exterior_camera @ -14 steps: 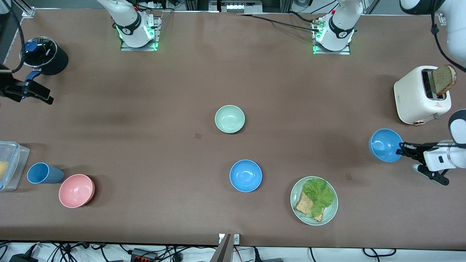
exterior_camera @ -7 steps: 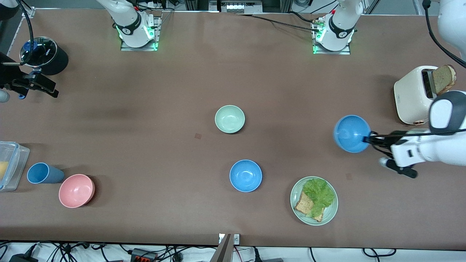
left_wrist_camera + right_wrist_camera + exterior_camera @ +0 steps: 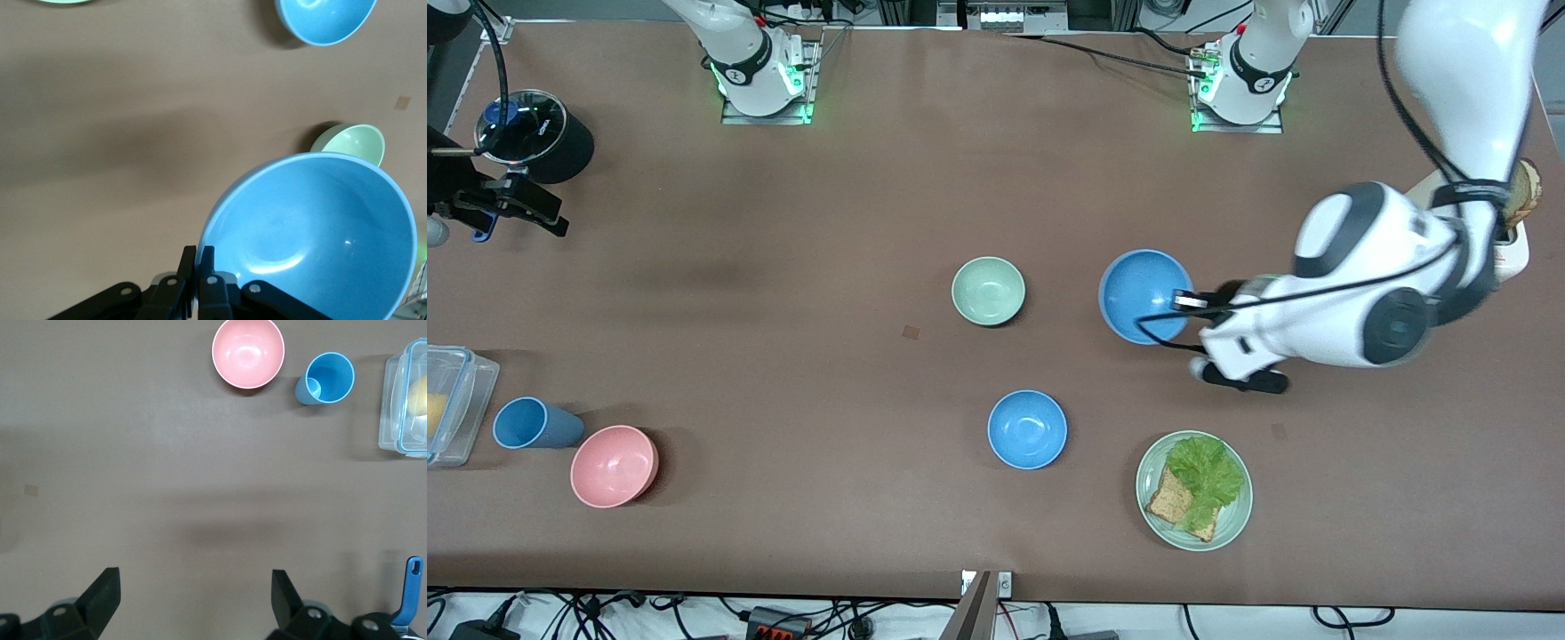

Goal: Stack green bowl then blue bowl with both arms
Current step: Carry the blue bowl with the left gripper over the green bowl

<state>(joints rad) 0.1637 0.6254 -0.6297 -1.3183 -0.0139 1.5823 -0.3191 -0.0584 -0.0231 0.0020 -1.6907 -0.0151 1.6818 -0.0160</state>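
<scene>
My left gripper is holding the blue bowl and will let it go inside the green bowl (image 3: pixel 988 290) (image 3: pixel 354 143), so it nests there.
The green bowl (image 3: pixel 988 291) sits upright mid-table; it also shows in the left wrist view (image 3: pixel 349 143). My left gripper (image 3: pixel 1185 302) is shut on the rim of a blue bowl (image 3: pixel 1144 296) and holds it in the air beside the green bowl, toward the left arm's end; the wrist view shows the jaws pinching the rim (image 3: pixel 199 257) of this bowl (image 3: pixel 313 233). A second blue bowl (image 3: pixel 1027 429) rests on the table nearer the camera (image 3: pixel 325 19). My right gripper (image 3: pixel 511 206) is open and empty over the table's edge at the right arm's end (image 3: pixel 193 593).
A green plate with lettuce and bread (image 3: pixel 1193 490) lies near the front. A toaster (image 3: pixel 1507 240) shows past the left arm. A pink bowl (image 3: pixel 615 466), blue cup (image 3: pixel 532 423), clear box (image 3: pixel 449 404) and black pot (image 3: pixel 534 135) are at the right arm's end.
My left gripper has carried the blue bowl from beside the toaster toward the middle, now close to the green bowl. The right gripper shifted slightly, then held still.
</scene>
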